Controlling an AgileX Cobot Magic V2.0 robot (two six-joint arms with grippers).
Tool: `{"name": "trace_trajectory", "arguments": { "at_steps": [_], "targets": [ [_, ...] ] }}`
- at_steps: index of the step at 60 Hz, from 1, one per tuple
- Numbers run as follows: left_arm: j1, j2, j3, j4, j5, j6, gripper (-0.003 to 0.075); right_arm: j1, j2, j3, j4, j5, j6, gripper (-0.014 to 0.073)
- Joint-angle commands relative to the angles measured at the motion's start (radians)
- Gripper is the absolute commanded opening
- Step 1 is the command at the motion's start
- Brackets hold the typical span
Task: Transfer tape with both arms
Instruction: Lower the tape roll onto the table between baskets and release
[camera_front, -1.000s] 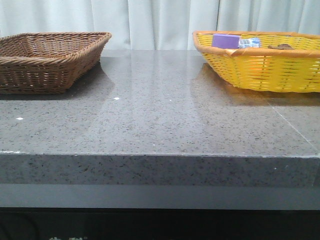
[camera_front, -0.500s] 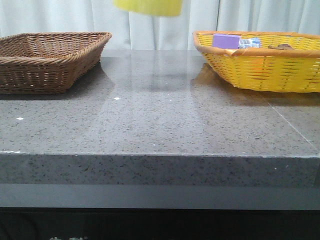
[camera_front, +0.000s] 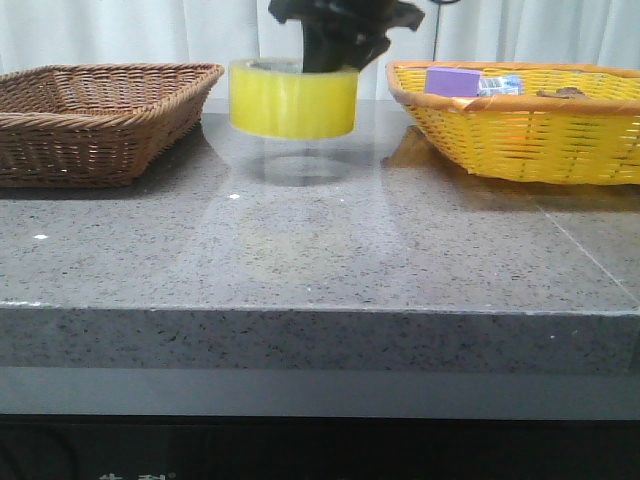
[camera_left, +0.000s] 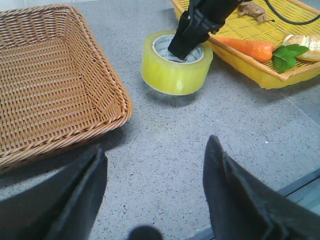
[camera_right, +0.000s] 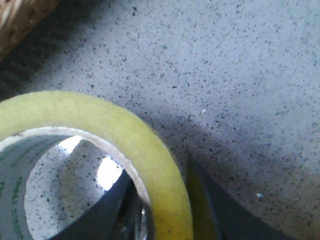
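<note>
I need to set the tape on the grey table (camera_front: 272, 162) beside the brown wicker basket with my right gripper.
The tape (camera_front: 292, 100), a wide yellow roll with a white core printed in green, hangs low over the grey table between the two baskets. My right gripper (camera_front: 330, 62) comes down from above and is shut on the roll's wall, one finger inside the core and one outside. The left wrist view shows the tape (camera_left: 172, 70) slightly tilted under the right gripper (camera_left: 182, 47). Close up, the tape (camera_right: 150, 150) fills the right gripper (camera_right: 167, 210). My left gripper (camera_left: 156, 147) is open and holds nothing, well short of the roll on the near side.
A brown wicker basket (camera_front: 100, 120) stands at the left, its corner (camera_left: 122, 107) close to my left fingers. A yellow basket (camera_front: 520, 130) at the right holds a purple box (camera_front: 452, 80), a carrot (camera_left: 245, 47) and leaves (camera_left: 287, 55). The table's front edge (camera_front: 320, 310) is near.
The tape, absent a second ago, entered from the top of the front view and has come down towards the table, with the right gripper now showing above it.
</note>
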Motion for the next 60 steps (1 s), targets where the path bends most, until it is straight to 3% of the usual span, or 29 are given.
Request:
{"name": "trace_trajectory", "arguments": {
  "at_steps": [1, 23, 60],
  "targets": [
    [-0.007, 0.001, -0.035, -0.020, -0.071, 0.000, 0.0420, 0.000, -0.074, -0.030, 0.020, -0.064, -0.009, 0.0146],
    [-0.007, 0.001, -0.035, -0.020, -0.071, 0.000, 0.0420, 0.002, -0.074, -0.030, 0.025, 0.017, -0.008, 0.0148],
    [-0.007, 0.001, -0.035, -0.020, -0.071, 0.000, 0.0420, 0.045, -0.076, 0.006, -0.034, -0.090, 0.012, 0.0148]
  ]
}}
